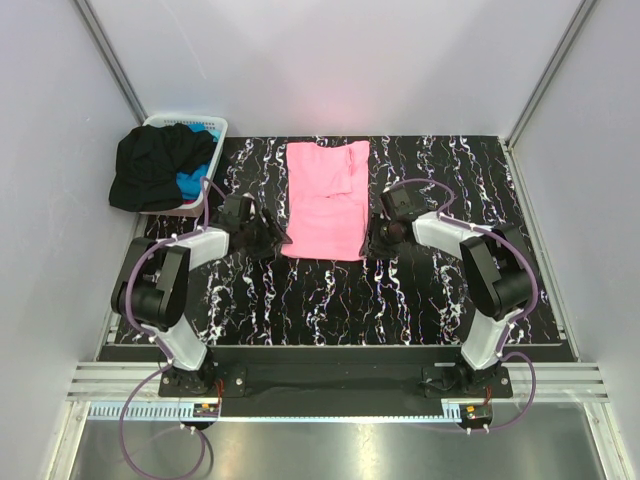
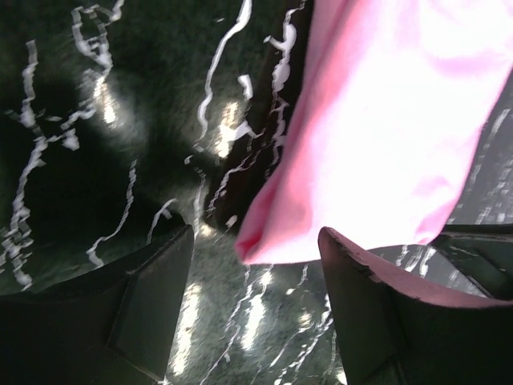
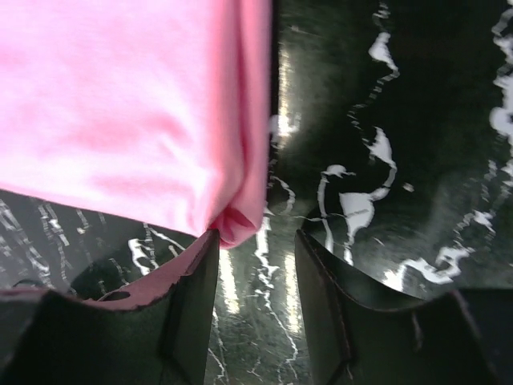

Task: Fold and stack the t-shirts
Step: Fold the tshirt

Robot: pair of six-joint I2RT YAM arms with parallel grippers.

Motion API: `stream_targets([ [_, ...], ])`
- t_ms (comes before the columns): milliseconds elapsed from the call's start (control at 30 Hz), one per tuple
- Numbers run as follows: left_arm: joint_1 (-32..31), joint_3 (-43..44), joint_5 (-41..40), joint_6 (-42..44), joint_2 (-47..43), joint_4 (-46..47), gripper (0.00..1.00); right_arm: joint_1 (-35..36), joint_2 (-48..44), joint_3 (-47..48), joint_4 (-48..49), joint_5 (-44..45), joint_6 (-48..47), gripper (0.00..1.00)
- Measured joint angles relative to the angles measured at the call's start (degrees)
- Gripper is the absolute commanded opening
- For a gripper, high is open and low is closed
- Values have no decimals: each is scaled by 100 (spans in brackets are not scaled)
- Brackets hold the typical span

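I can see the layers of the t-shirt's near corner lying against one finger of my right gripper, so next I center its fingers and pinch both layers (image 3: 242,216) before pulling the t-shirt.
The pink t-shirt (image 1: 325,200) lies folded lengthwise in a long strip on the black marbled table (image 1: 340,300), at its middle back. My left gripper (image 1: 272,237) is open at the strip's near left corner (image 2: 264,241), which lies just ahead of the jaws. My right gripper (image 1: 372,238) is open at the near right corner (image 3: 236,224), which touches its left finger (image 3: 188,289). The black t-shirt (image 1: 155,165) and the blue t-shirt (image 1: 190,183) are heaped in the white basket (image 1: 215,125) at the back left.
The basket stands at the table's back left corner, with black cloth hanging over its left side. Grey walls close in the table on the left, right and back.
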Motion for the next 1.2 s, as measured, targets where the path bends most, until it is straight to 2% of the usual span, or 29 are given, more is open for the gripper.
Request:
stream_targets([
  [400,105,20,710,-503,439,855,68,-157,44,-83,527,-610,48,46],
  [667,116,140,957,-688,656,984,66,-175,44,-111,651,-802,127,43],
  [1200,118,179,922,-719,662,772,63,-175,46,-310,837,-981,258,37],
])
